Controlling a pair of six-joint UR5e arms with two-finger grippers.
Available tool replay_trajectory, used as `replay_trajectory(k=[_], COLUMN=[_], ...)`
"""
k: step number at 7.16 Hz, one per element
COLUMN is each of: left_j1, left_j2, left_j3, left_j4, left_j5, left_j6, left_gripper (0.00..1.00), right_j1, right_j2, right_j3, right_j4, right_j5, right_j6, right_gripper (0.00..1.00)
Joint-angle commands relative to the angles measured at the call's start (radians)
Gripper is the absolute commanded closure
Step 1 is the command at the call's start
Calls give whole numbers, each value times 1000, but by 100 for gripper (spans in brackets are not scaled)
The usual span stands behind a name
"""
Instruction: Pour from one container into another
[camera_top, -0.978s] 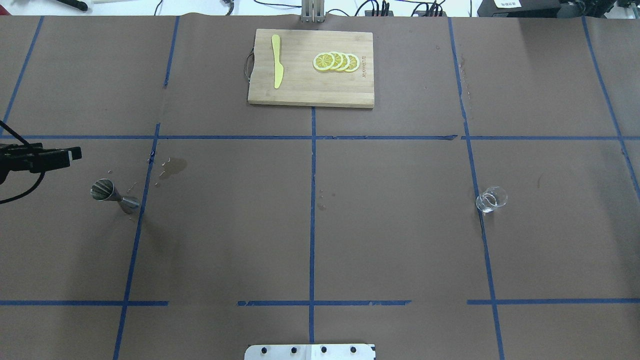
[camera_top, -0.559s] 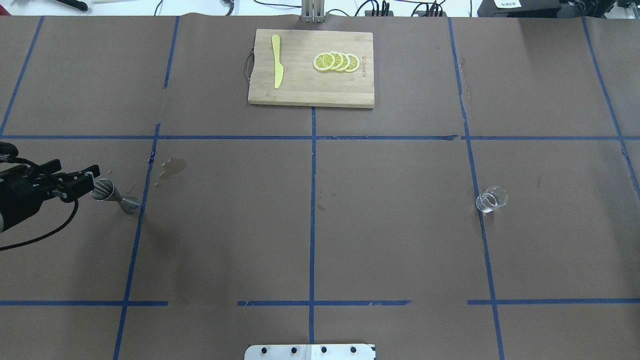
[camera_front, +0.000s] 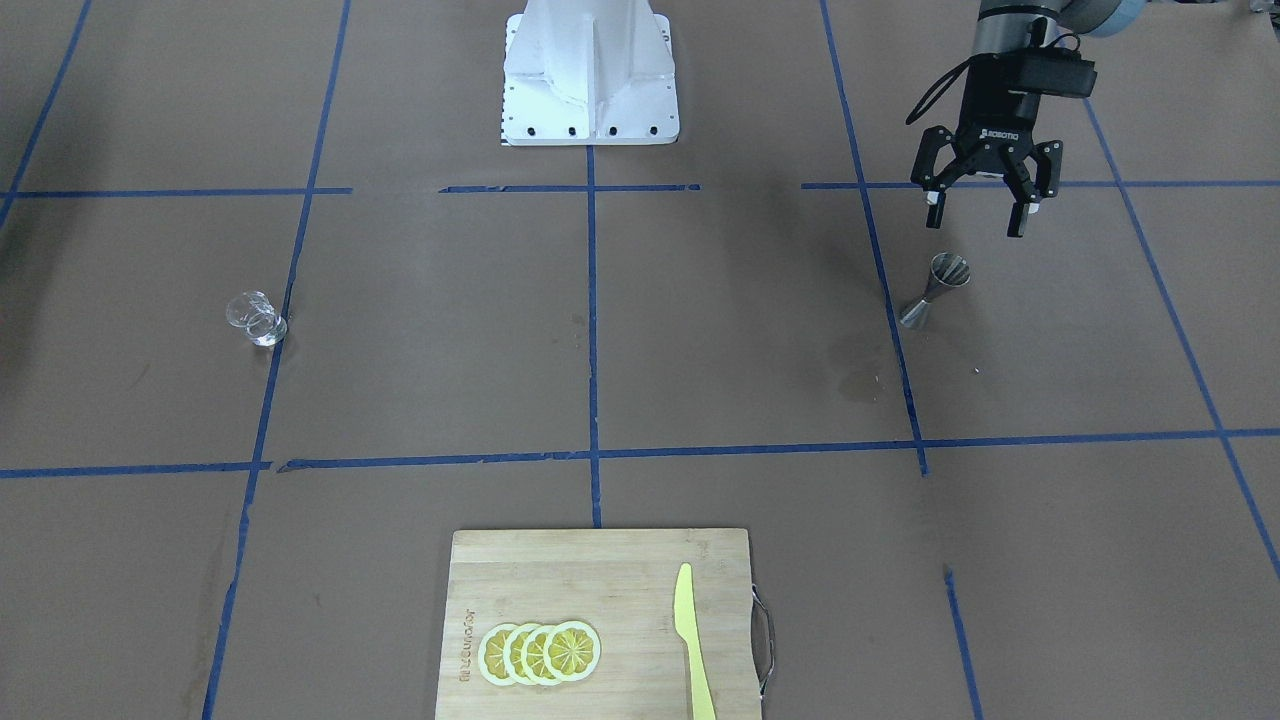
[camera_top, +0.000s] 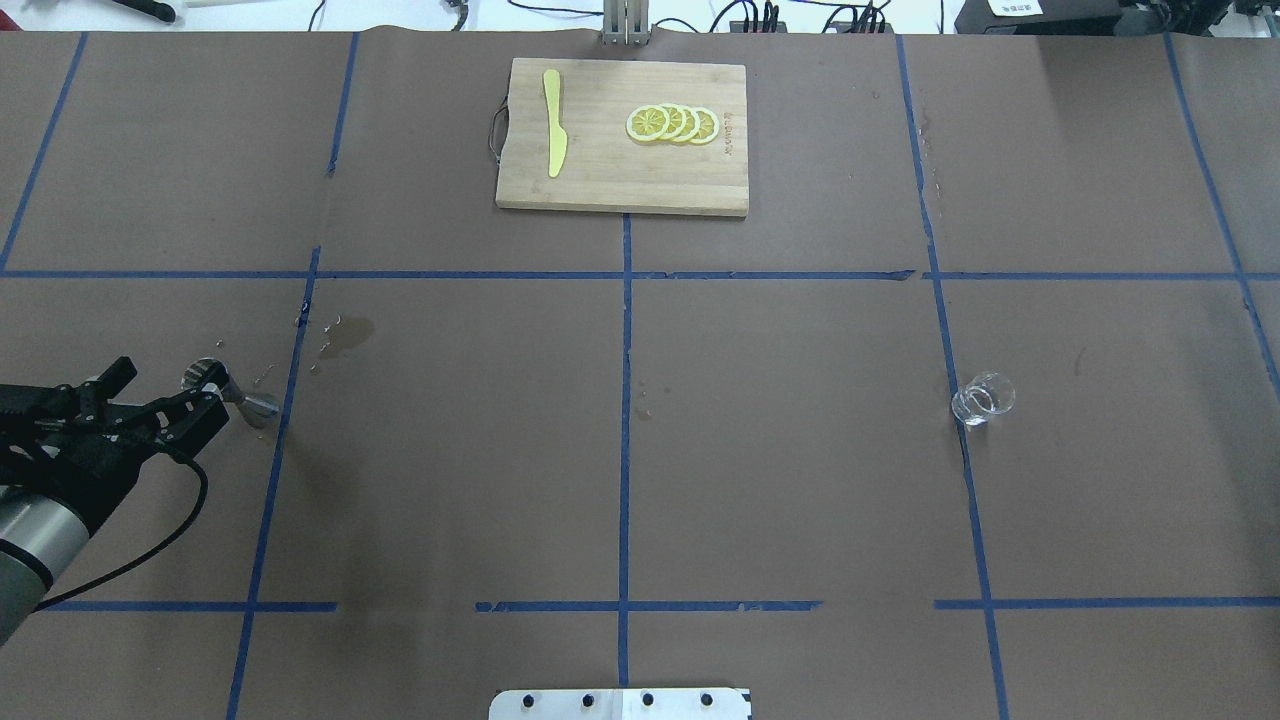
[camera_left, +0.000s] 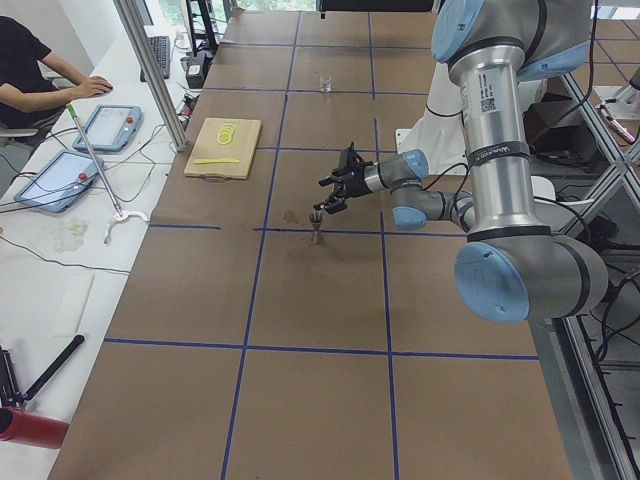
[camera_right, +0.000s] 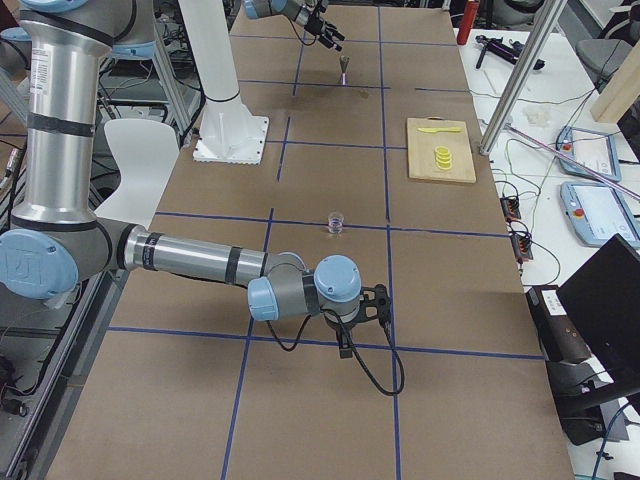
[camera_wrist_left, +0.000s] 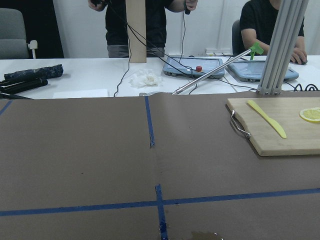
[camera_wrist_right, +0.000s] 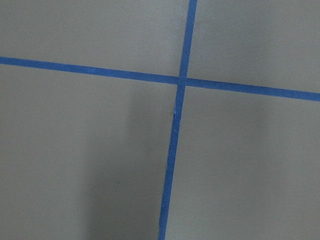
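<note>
Next, I close my left gripper on the narrow middle (camera_front: 930, 296) of the steel jigger, just below its wide upper part.
The steel jigger (camera_front: 935, 290) stands upright on the brown paper in my left half of the table; in the overhead view the jigger (camera_top: 235, 394) is partly covered by one finger. My left gripper (camera_front: 975, 220) hangs open just above it, on the robot's side, touching nothing; the same left gripper (camera_top: 170, 390) shows spread fingers from overhead. The clear glass cup (camera_top: 982, 398) stands alone in the right half, and the cup (camera_front: 256, 318) has nothing near it. My right gripper (camera_right: 368, 303) shows only in the exterior right view, low over the table's near end; I cannot tell its state.
A wooden cutting board (camera_top: 620, 180) with lemon slices (camera_top: 672, 123) and a yellow knife (camera_top: 553, 120) lies at the far middle. A wet stain (camera_top: 345, 335) marks the paper beyond the jigger. The robot's base plate (camera_top: 620, 703) is at the near edge.
My left gripper has swung in from the table's left edge, moving right and toward the robot, and now overlaps the jigger from above. Jigger and cup have not moved.
</note>
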Motion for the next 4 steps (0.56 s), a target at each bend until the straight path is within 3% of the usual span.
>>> replay_trajectory(k=[1,4], left_j1=[71,96], left_j2=[-1,-50], left_j3=[61,147], left_j4=[-7,-9], left_j5=[147,228], left_j6=[-135,-166], left_gripper=[0,0], right_j1=[0,0], right_j2=[0,0], right_j3=[1,2], right_j4=[0,0], right_j5=[0,-2], right_j6=[0,0], right_gripper=[0,0])
